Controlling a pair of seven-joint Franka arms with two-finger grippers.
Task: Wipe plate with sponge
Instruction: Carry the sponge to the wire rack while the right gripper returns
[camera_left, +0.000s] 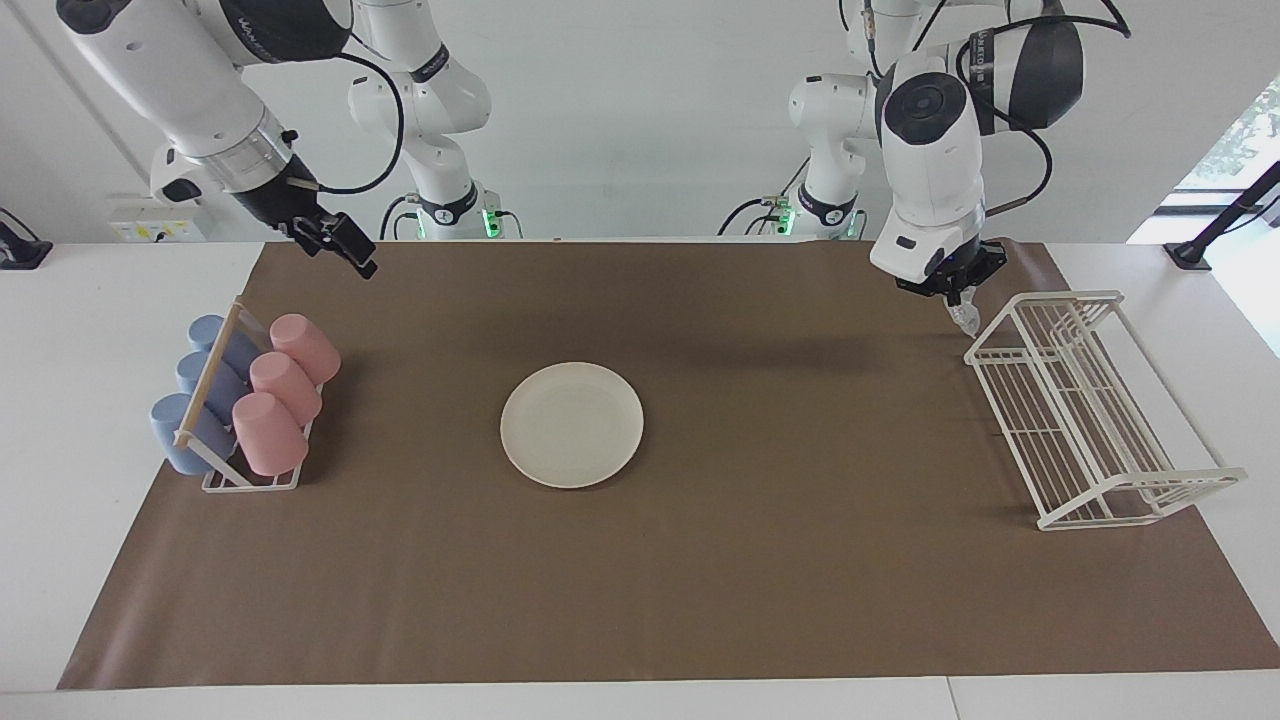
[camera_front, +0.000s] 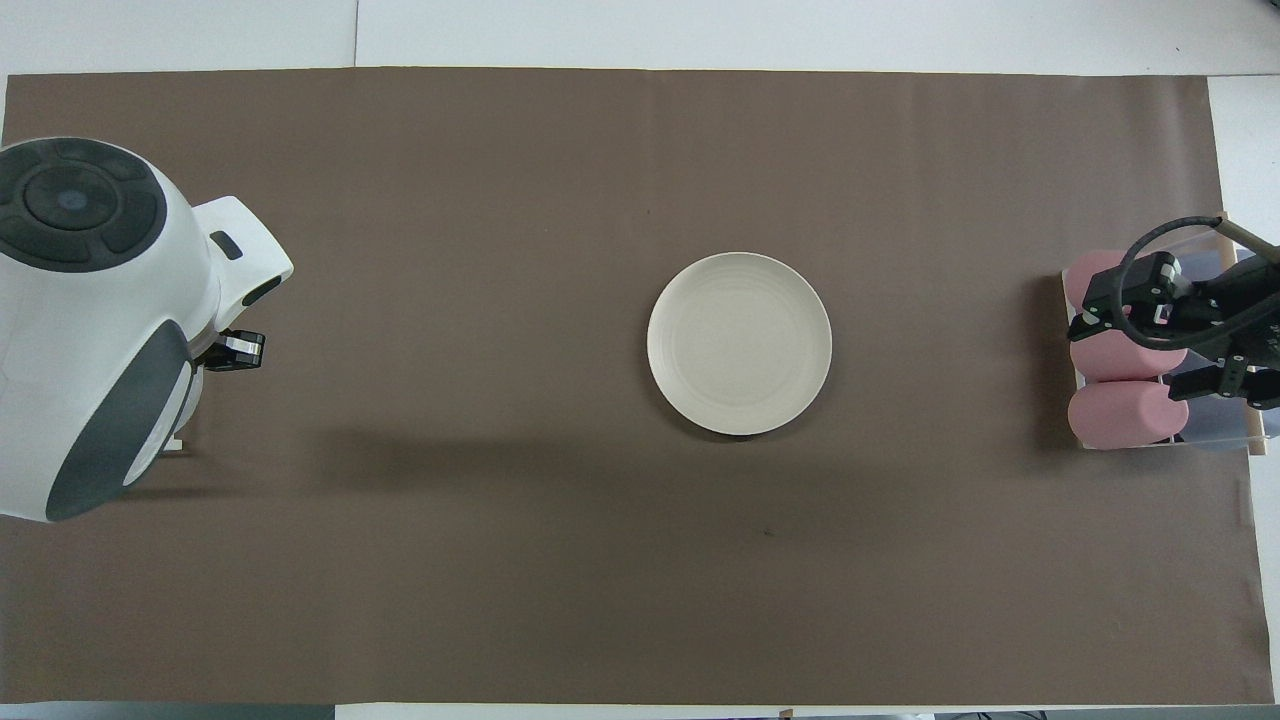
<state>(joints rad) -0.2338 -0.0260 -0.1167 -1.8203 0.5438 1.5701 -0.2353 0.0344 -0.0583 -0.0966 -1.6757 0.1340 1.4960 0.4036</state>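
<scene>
The robot's left gripper needs to release the small silvery sponge in the white wire dish rack (camera_front: 42, 290) at the end of the mat.
The cream-white plate (camera_left: 571, 424) (camera_front: 739, 343) lies flat in the middle of the brown mat, with nothing on it. My left gripper (camera_left: 955, 297) (camera_front: 235, 352) is up in the air beside the wire dish rack's robot-side corner, well away from the plate. It is shut on the small silvery sponge (camera_left: 965, 320), which dangles from its tips. In the overhead view the arm's body hides the sponge. My right gripper (camera_left: 358, 258) (camera_front: 1125, 355) hangs open and holds nothing, above the mat's edge by the cup rack.
A white wire dish rack (camera_left: 1090, 410) stands at the left arm's end of the mat. A rack of pink and blue cups (camera_left: 250, 400) (camera_front: 1120, 380) lying on their sides stands at the right arm's end.
</scene>
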